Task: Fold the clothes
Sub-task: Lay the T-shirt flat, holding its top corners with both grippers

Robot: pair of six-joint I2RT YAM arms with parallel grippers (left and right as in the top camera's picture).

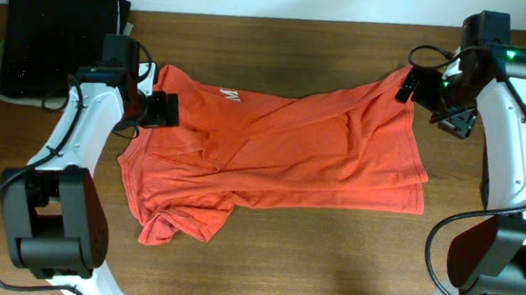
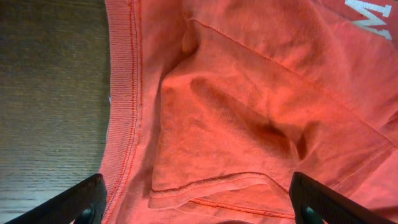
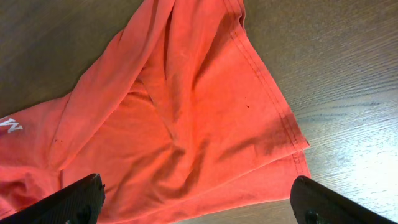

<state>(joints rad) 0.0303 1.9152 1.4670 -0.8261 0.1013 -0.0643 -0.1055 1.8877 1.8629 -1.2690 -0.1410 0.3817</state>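
My left gripper is going to close on the folded hem's corner [image 1: 151, 151] [image 2: 153, 197] beside the ribbed collar of the red-orange T-shirt, because that flap of the T-shirt lies doubled over.
The clothes are one red-orange T-shirt [image 1: 282, 144], lying crumpled and partly doubled over on the wooden table, with a bit of white lettering [image 1: 226, 95] near its upper left. My left gripper [image 1: 163, 110] hovers over the shirt's left edge, open; its dark fingers [image 2: 74, 202] stand wide apart above the ribbed collar [image 2: 121, 93] and a folded hem [image 2: 211, 186]. My right gripper [image 1: 410, 87] is open above the shirt's upper right corner, and the fabric [image 3: 186, 124] lies loose under its spread fingers [image 3: 78, 196]. Neither gripper holds anything.
A black folded cloth [image 1: 61, 36] lies at the table's far left corner, on something pale. Bare wooden table [image 1: 329, 268] runs along the front edge and to the right of the shirt. A crumpled sleeve [image 1: 165, 227] sticks out at the lower left.
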